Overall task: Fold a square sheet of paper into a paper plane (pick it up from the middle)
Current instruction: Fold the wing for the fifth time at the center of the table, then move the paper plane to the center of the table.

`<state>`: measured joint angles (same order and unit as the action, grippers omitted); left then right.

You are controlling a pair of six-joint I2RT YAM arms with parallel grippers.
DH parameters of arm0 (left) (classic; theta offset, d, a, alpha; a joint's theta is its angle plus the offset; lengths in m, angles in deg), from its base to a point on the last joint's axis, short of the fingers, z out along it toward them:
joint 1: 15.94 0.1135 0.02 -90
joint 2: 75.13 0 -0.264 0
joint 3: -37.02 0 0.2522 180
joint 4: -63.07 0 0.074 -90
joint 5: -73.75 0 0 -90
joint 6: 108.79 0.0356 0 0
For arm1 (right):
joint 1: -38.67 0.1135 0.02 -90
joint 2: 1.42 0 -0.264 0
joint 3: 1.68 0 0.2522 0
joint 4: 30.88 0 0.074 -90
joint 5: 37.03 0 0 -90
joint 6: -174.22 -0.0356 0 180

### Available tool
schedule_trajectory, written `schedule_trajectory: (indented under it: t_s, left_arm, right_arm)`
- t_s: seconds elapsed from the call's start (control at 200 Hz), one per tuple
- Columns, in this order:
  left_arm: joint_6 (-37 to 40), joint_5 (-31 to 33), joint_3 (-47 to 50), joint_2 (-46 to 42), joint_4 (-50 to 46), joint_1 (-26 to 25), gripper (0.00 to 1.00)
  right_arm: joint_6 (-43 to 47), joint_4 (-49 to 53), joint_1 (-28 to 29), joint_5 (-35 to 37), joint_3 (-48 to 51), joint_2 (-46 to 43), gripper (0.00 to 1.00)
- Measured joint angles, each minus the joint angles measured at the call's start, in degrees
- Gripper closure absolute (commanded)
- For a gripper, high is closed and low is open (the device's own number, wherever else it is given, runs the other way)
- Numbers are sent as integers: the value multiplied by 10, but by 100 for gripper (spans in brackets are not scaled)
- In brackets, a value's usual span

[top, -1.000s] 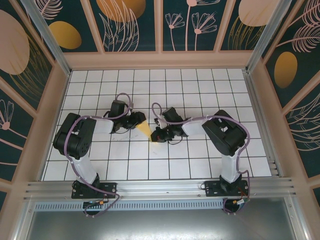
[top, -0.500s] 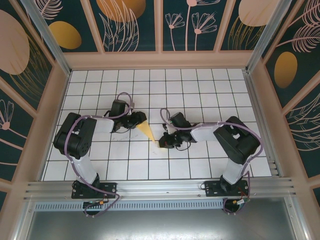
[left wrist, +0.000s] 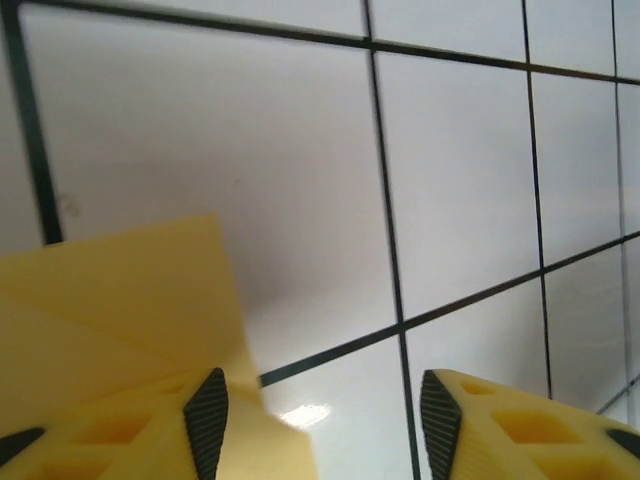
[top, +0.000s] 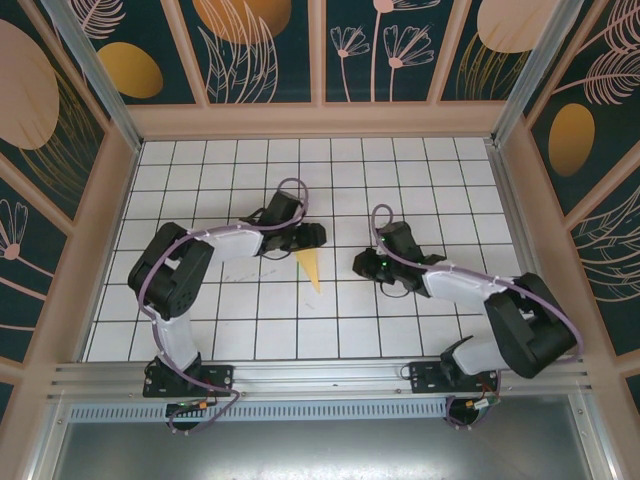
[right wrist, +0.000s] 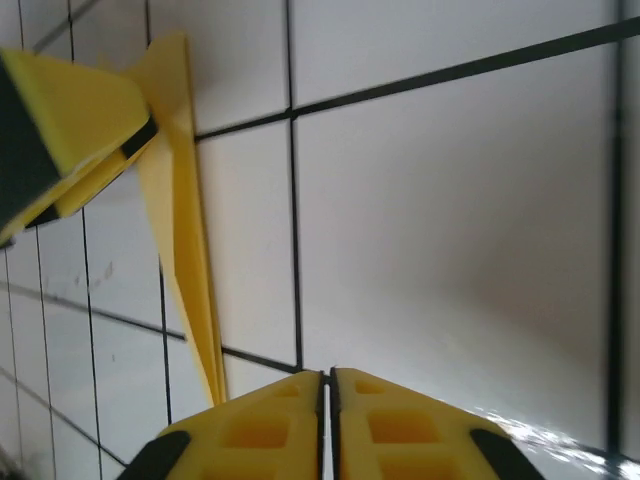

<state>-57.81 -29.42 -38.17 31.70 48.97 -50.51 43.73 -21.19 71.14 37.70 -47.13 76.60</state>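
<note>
The plane's wide end leaves my left gripper's open fingers reaching onto tile, so it should back up and pinch the plane's opposite edge [top: 299,262].
The paper plane [top: 311,268] is a slim yellow dart on the white tiles at mid-table, its point toward the arm bases. My left gripper [top: 312,237] hovers over its wide end. In the left wrist view that gripper [left wrist: 322,420] is open; tile shows between the fingers, and the yellow paper [left wrist: 120,290] lies against the left finger [left wrist: 205,420]. My right gripper [top: 360,266] sits about one tile to the right of the plane, apart from it. In the right wrist view its jaws [right wrist: 326,385] are shut on nothing, and the plane [right wrist: 180,230] stretches along the left.
The table [top: 450,180] is a white grid of tiles with wooden walls on three sides. An aluminium rail [top: 320,375] runs along the near edge by the arm bases. The left gripper's yellow finger [right wrist: 70,110] shows at the top left of the right wrist view.
My right arm has swung right, away from the paper. My left arm has reached further right and its jaws have widened. The paper now looks narrower and lies on the tiles.
</note>
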Motion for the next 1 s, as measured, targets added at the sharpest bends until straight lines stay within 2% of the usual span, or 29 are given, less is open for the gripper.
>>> schedule_trajectory:
  t_s: [0.105,0.28,0.41,0.59,0.831,1.001]
  left_arm:
    - [-2,105,-38,-25,-78,-28,37]
    - [-18,252,-114,-46,-209,-56,34]
    - [-33,313,-169,-15,-285,-94,35]
    - [-52,343,-173,28,-342,-114,36]
    - [-63,344,-144,30,-340,-102,55]
    - [-63,315,-85,1,-315,-71,68]
  right_arm:
    - [-15,-17,-5,33,19,-38,69]
    - [-23,-66,-6,39,23,-44,66]
    - [-25,-87,-6,35,18,-17,64]
    - [-32,-117,-6,5,17,16,61]
    - [-34,-156,-5,-49,10,61,59]
    - [-34,-168,5,-76,-14,98,58]
